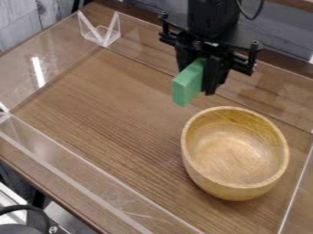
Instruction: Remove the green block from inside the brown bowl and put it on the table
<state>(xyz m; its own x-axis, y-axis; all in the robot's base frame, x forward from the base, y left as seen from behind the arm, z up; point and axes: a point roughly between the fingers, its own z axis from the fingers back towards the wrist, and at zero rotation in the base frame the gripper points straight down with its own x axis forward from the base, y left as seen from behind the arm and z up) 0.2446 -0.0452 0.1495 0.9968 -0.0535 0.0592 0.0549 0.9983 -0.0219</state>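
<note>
Next, I set the green block down with my gripper on the bare wood [113, 113] between the brown bowl and the far clear side.
The green block [186, 86] hangs in the air above the table [110, 119], up and to the left of the brown bowl [235, 152]. My gripper [206, 77] points straight down and is shut on the block's upper end. The block dangles slightly tilted below the black fingers [218, 73]. Nothing lies inside the bowl, whose smooth inside shows fully. It sits at the right front of the table.
Low clear acrylic walls [49, 64] edge the table on the left, front and right. A small clear bracket [101, 29] stands at the back left corner. Bare wood stretches across the left and middle of the table.
</note>
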